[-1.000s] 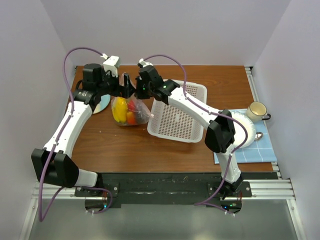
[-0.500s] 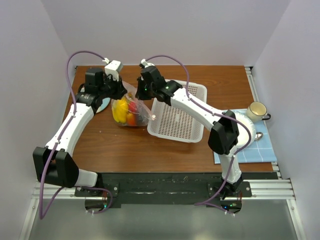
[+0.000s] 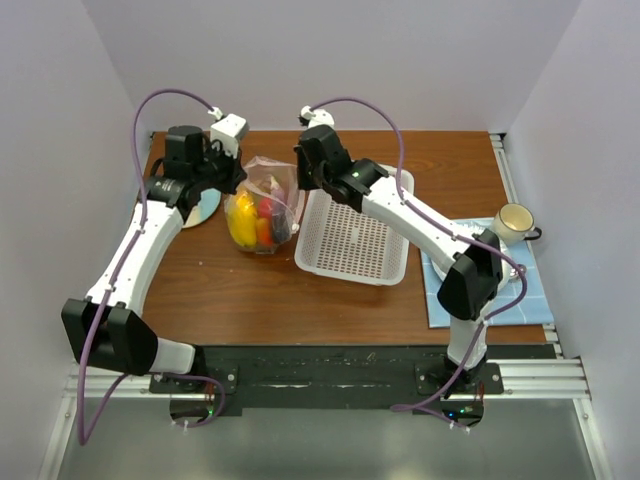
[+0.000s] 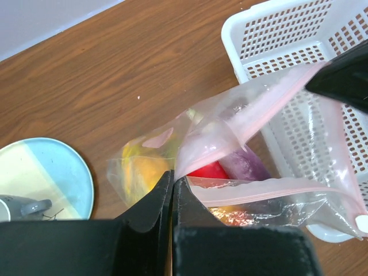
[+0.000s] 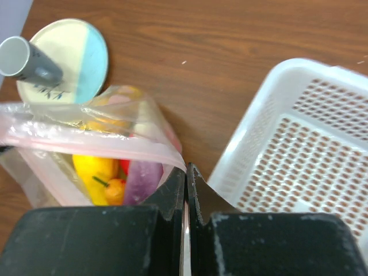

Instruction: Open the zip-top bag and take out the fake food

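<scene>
Both my grippers are holding the open edges of the bag while the fake food sits inside. So my left gripper needs to take the bag's closed end [image 4: 122, 167] by the plate.
The clear zip-top bag [image 3: 258, 178] stands on the table left of the white basket, its pink zipper strip [image 4: 270, 98] pulled apart and the mouth gaping. My left gripper [image 3: 238, 176] is shut on the bag's left lip [image 4: 198, 150]; my right gripper [image 3: 299, 180] is shut on the opposite lip [image 5: 164, 154]. Between the two lips, the fake food lies inside the bag: a red fruit [image 4: 210, 171], a purple eggplant [image 5: 142, 177], a yellow piece [image 5: 95, 167] and a small orange one [image 5: 115, 190].
A white perforated basket [image 3: 355, 240] sits just right of the bag. A blue and yellow plate [image 3: 207, 206] with a grey cup [image 5: 26, 59] lies to the left. At far right are a mug [image 3: 513, 221] and a white dish on a blue cloth [image 3: 530, 300].
My left gripper went from open to shut on the bag's left lip. The right gripper drew back to the right with its lip, and the bag's mouth spread open.
</scene>
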